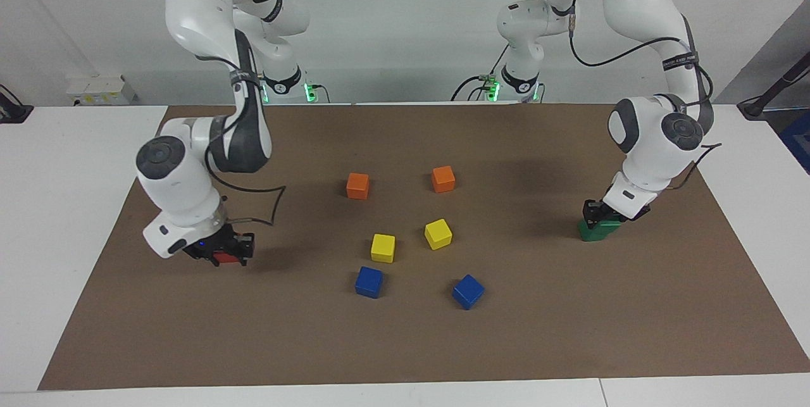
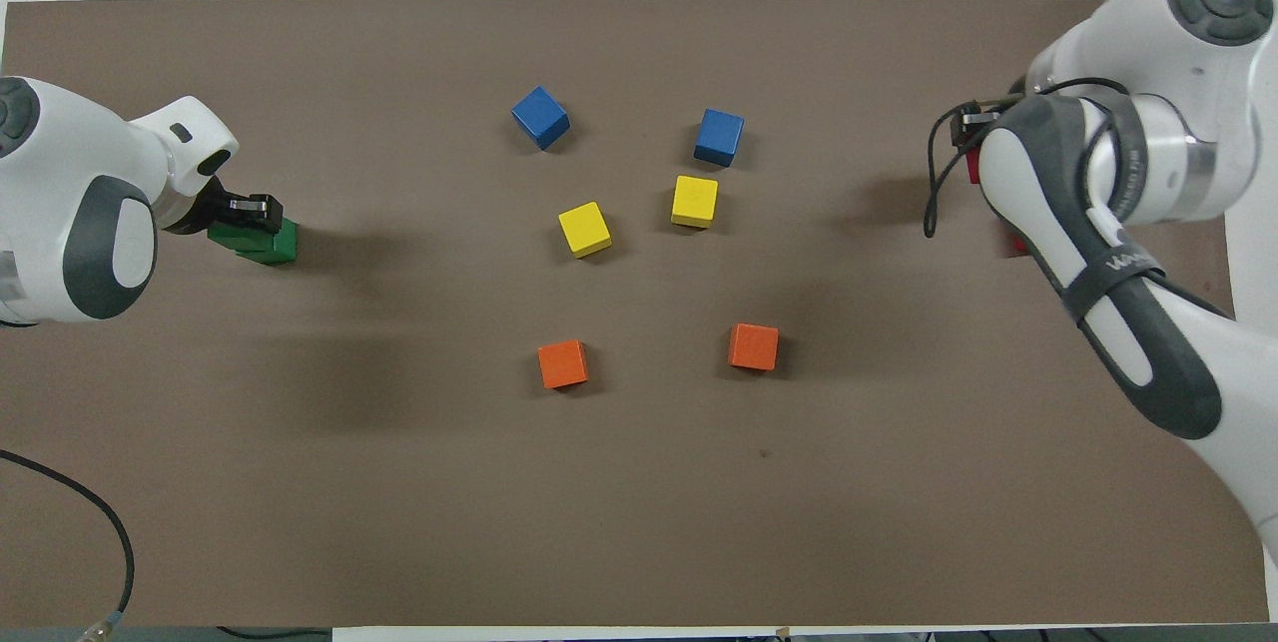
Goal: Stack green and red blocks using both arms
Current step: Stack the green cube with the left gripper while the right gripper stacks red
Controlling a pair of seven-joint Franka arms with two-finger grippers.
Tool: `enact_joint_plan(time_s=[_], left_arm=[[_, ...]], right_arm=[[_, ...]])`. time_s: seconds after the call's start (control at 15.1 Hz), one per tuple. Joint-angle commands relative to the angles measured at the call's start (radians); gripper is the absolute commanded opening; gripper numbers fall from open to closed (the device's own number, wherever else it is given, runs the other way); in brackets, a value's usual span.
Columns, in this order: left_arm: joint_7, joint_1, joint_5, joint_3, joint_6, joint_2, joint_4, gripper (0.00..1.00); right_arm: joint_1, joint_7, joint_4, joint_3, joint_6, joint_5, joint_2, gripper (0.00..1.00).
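The robot's right gripper will release the red block on top of the other red block (image 2: 1064, 215) under the right arm.
My left gripper (image 1: 598, 212) (image 2: 252, 213) is open around a dark green block (image 1: 614, 224) (image 2: 232, 235), having let it go. This block rests partly on the second green block (image 1: 591, 233) (image 2: 278, 245) at the left arm's end of the mat. My right gripper (image 1: 223, 252) (image 2: 969, 138) is shut on a red block (image 1: 224, 261) (image 2: 972, 169), low over the mat at the right arm's end. The other red block (image 2: 1015, 245) shows only as a sliver under the right arm in the overhead view. The right wrist hides it in the facing view.
Two orange cubes (image 1: 357, 185) (image 1: 443, 178), two yellow cubes (image 1: 383, 247) (image 1: 438, 233) and two blue cubes (image 1: 369, 281) (image 1: 467, 291) stand mid-mat. The brown mat (image 1: 569, 331) covers the white table. A black cable (image 2: 90, 522) lies at the robots' edge.
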Motion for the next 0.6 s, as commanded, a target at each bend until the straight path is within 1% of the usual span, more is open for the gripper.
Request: enact_joint_plan(time_s=[0.0,0.07,0.13,0.33,0.4,0.46,0.53], left_arm=[[0.017,-0.005,-0.014,0.012,0.027,-0.018,-0.04,0.12],[0.017,-0.007,-0.016,0.012,0.025,-0.018,-0.04,0.65],[0.017,-0.01,-0.014,0.012,0.019,-0.018,-0.037,1.0],[0.014,-0.011,-0.014,0.012,0.007,-0.032,-0.028,1.0],[0.014,-0.011,-0.014,0.012,-0.018,-0.056,-0.019,1.0],[0.014,-0.01,-0.014,0.013,-0.063,-0.075,0.009,1.0],[0.014,-0.01,-0.014,0.012,-0.153,-0.096,0.059,1.0]], right_arm=[[-0.072,-0.093,-0.233,0.019,0.118,-0.003,-0.127,0.0],[-0.091,-0.108,-0.257,0.019,0.152,-0.003,-0.13,0.0],[-0.095,-0.11,-0.269,0.019,0.181,-0.003,-0.13,0.0],[-0.121,-0.116,-0.271,0.019,0.196,-0.003,-0.12,0.0],[-0.125,-0.119,-0.272,0.019,0.209,-0.003,-0.117,0.0],[-0.126,-0.121,-0.274,0.019,0.218,-0.003,-0.113,0.0],[-0.126,-0.122,-0.274,0.019,0.222,-0.003,-0.11,0.0]])
